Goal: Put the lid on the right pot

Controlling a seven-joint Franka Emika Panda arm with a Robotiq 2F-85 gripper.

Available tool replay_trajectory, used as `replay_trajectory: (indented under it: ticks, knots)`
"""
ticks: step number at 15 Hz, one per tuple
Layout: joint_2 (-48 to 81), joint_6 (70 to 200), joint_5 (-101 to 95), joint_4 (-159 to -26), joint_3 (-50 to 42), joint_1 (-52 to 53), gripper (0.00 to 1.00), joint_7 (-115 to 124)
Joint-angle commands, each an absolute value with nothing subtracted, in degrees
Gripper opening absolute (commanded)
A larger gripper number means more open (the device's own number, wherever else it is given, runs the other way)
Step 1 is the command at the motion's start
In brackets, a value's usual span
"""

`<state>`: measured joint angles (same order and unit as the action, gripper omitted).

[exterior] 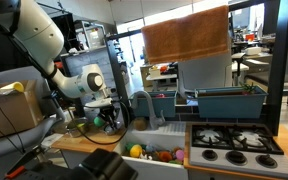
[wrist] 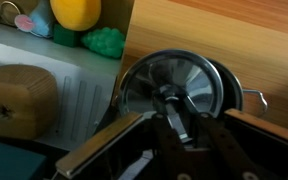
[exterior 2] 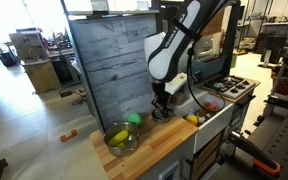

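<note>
Next, I should shift the lid until it is centred over the steel pot (exterior: 108, 123) (wrist: 189, 97) on the wooden counter; it's too early to open my gripper, as the lid is still off to one side of the rim.
In the wrist view a round glass lid (wrist: 174, 80) with a metal handle lies over a steel pot whose side handle (wrist: 254, 98) sticks out on the wooden counter. My gripper (wrist: 192, 125) is straight above it, with its dark fingers closed around the lid's handle. In an exterior view my gripper (exterior 2: 161, 106) is low over this pot at the counter's middle. A second steel pot (exterior 2: 121, 139) holding yellow and green items stands at the counter's near end. In an exterior view my gripper (exterior: 103, 113) is down beside the sink.
A sink (exterior: 154, 135) holds toy food, also seen in the wrist view as a yellow piece (wrist: 74, 12), a green piece (wrist: 104, 42) and a rounded brown piece (wrist: 19, 100). A stove (exterior: 234, 140) (exterior 2: 229, 88) lies beyond. A grey panel (exterior 2: 109, 60) backs the counter.
</note>
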<state>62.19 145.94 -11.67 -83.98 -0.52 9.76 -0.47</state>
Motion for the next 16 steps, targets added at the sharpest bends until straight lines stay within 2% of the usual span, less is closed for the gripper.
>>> replay_trajectory:
  ticks: [1, 14, 15, 16]
  knots:
    - [63.1, 145.8, -10.8, -82.5, 1.1, 9.2, 0.05, -2.5]
    - [62.4, 145.9, -10.8, -83.6, 2.7, 9.3, 0.05, -4.0]
    - [62.4, 145.8, -10.7, -83.5, 2.8, 9.2, 0.32, -4.1]
    - [62.4, 145.5, -10.6, -83.4, 3.0, 9.1, 0.47, -4.3]
